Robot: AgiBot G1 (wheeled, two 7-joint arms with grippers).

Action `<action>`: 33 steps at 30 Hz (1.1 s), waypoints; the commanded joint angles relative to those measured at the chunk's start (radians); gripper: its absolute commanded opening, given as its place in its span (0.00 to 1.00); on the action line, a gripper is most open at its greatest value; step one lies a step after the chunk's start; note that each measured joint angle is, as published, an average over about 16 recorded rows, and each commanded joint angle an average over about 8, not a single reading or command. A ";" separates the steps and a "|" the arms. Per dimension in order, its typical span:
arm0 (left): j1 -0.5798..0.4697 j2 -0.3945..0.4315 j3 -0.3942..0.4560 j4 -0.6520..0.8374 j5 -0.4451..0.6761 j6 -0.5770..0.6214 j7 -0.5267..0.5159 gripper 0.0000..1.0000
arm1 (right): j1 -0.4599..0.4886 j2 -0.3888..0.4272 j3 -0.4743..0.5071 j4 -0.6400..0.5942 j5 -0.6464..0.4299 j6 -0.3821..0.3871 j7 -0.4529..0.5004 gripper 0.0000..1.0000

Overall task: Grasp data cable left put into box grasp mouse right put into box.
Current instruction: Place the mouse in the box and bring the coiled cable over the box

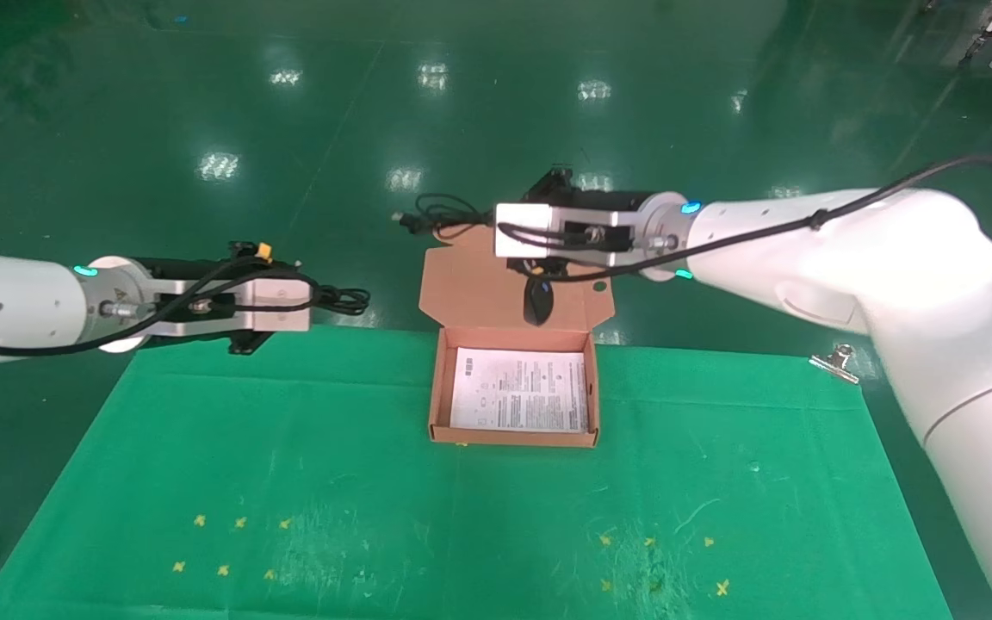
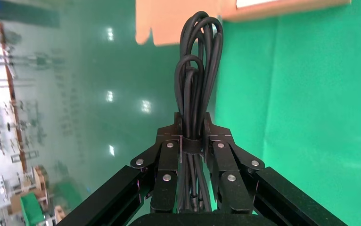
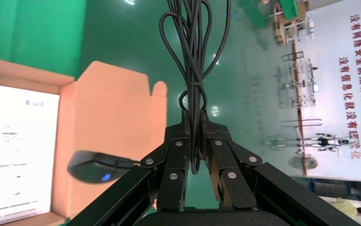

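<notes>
My right gripper is to release the mouse's coiled cord on the white leaflet's back edge (image 1: 540,361) (image 3: 43,168), near the lid.
The salmon-orange box (image 1: 437,389) lies open at the back middle of the green cloth, a white leaflet (image 1: 520,389) inside and its lid (image 1: 479,293) folded back. My left gripper (image 1: 313,299) hangs over the cloth's back left edge, left of the box, shut on the data cable (image 2: 198,61), a black looped bundle pinched at its band by my left gripper (image 2: 192,123). My right gripper (image 3: 193,117) hovers above the lid, shut on the mouse's coiled cord (image 3: 192,42). The black mouse (image 1: 537,301), also seen as the mouse (image 3: 96,166) with a blue light, dangles over the lid.
A metal binder clip (image 1: 836,362) clamps the cloth at the back right edge. Small yellow cross marks (image 1: 238,522) dot the front of the green cloth (image 1: 289,465). Shiny green floor lies beyond the table's far edge.
</notes>
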 commanded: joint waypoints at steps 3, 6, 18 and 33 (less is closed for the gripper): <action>0.010 -0.017 0.008 -0.024 0.053 0.021 -0.051 0.00 | -0.021 -0.004 -0.057 -0.009 0.043 0.018 0.006 0.00; 0.014 -0.027 0.012 -0.045 0.082 0.036 -0.077 0.00 | -0.040 -0.007 -0.108 0.003 0.085 0.032 0.023 0.00; 0.021 -0.036 0.015 -0.085 0.120 0.057 -0.122 0.00 | -0.093 -0.010 -0.340 0.055 0.293 0.131 0.125 0.00; 0.022 -0.036 0.015 -0.088 0.123 0.058 -0.125 0.00 | -0.114 -0.007 -0.503 -0.112 0.404 0.182 0.324 0.47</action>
